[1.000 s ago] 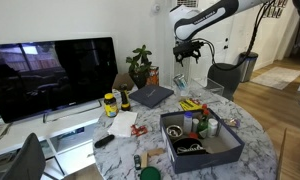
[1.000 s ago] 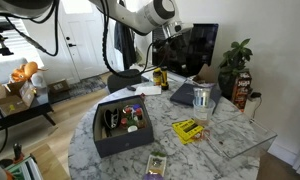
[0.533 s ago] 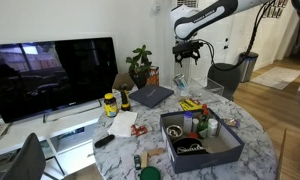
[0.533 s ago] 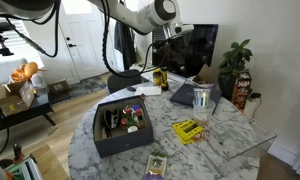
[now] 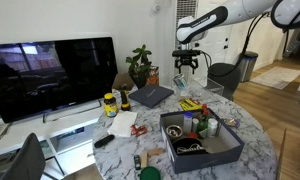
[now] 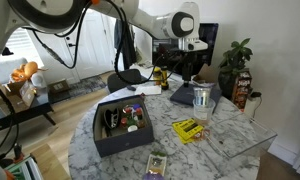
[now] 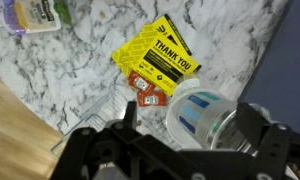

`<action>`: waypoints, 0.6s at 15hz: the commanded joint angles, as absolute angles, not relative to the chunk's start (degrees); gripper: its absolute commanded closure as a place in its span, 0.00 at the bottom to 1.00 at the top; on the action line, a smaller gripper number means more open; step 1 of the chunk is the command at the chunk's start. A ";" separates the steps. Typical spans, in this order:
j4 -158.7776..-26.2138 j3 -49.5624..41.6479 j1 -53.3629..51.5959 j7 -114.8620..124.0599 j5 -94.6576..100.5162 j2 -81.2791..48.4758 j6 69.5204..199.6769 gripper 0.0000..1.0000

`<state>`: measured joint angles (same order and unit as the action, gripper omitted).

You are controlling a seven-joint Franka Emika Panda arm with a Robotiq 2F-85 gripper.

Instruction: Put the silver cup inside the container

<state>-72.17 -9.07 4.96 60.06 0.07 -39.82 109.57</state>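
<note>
The silver cup's top rim (image 5: pixel 184 76) (image 7: pixel 213 143), on the side toward the clear tray, is the next place for my gripper to go and close.
The silver cup (image 7: pixel 202 108) is a pale, shiny cup with blue label patches. It stands on the marble table beside a yellow packet and shows in both exterior views (image 5: pixel 180 84) (image 6: pixel 201 98). My gripper (image 7: pixel 190 135) is open, with its two dark fingers to either side of the cup in the wrist view. In both exterior views the gripper (image 5: pixel 186 64) (image 6: pixel 188 47) hangs some way above the cup and holds nothing. The container (image 5: pixel 222 152) (image 6: pixel 102 139) is a dark grey open box near the table's front, with several items inside.
A yellow "THANK YOU" packet (image 7: pixel 160 62) and red sachets (image 7: pixel 146 88) lie next to the cup. A dark box lid (image 5: pixel 152 96), a plant (image 5: pixel 140 66), a yellow-lidded jar (image 5: pixel 110 103) and a TV (image 5: pixel 50 75) stand further off. The table edge (image 7: pixel 50 120) is close.
The arm has swung sideways and come lower, so the open gripper now hangs over the cup. The cup and container have not moved.
</note>
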 commanded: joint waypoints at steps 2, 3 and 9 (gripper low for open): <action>-65.45 -8.60 6.69 61.84 -5.57 -44.81 112.52 0.08; -64.83 -8.76 6.73 62.46 -5.94 -45.25 113.70 0.12; -62.96 -10.49 6.25 65.97 -4.05 -47.76 119.49 0.20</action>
